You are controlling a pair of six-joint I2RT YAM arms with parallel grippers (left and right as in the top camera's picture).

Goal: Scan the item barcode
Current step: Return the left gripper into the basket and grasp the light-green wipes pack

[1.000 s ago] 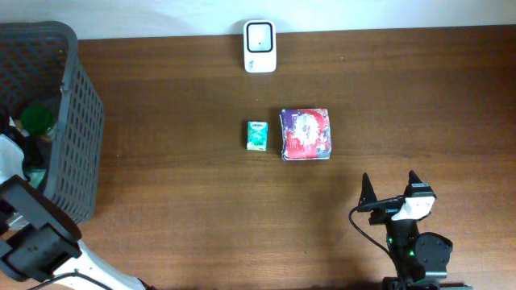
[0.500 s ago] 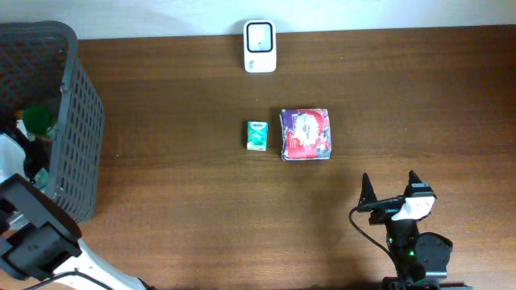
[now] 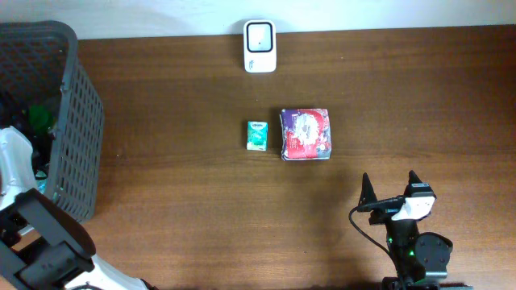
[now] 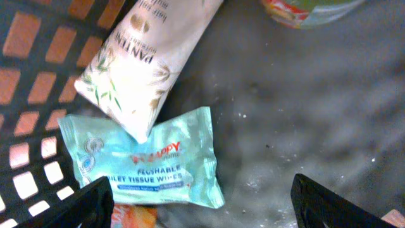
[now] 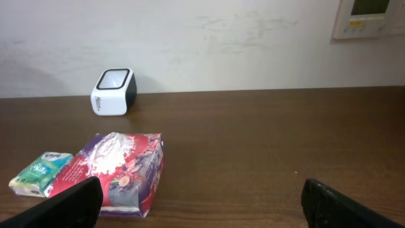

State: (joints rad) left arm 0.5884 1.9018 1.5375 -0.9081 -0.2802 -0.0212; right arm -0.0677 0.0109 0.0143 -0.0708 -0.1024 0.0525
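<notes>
Next, my left gripper closes on the end of the dark blue stripe (image 3: pixel 41 184) (image 4: pixel 186 188) on the light blue wipes pack, away from the pack's round logo.
The white barcode scanner (image 3: pixel 260 47) stands at the table's far edge and also shows as the scanner (image 5: pixel 114 92) in the right wrist view. My left gripper (image 4: pixel 199 193) is open inside the dark basket (image 3: pixel 76 121), holding nothing. It hangs just above a light blue wipes pack (image 4: pixel 149 168) and a white Pantene sachet (image 4: pixel 142 60). An orange item (image 4: pixel 133 217) peeks out under the wipes. My right gripper (image 3: pixel 389 181) stands open and empty near the front right of the table.
A small green pack (image 3: pixel 257 135) and a red-purple packet (image 3: pixel 305 134) lie side by side mid-table. The basket's lattice wall (image 4: pixel 38 69) is close on the left of my left gripper. A colourful item (image 4: pixel 310 9) lies at the basket's far side.
My left arm has shifted inside the basket and now covers more of the green item there. The right arm and the table items have not moved.
</notes>
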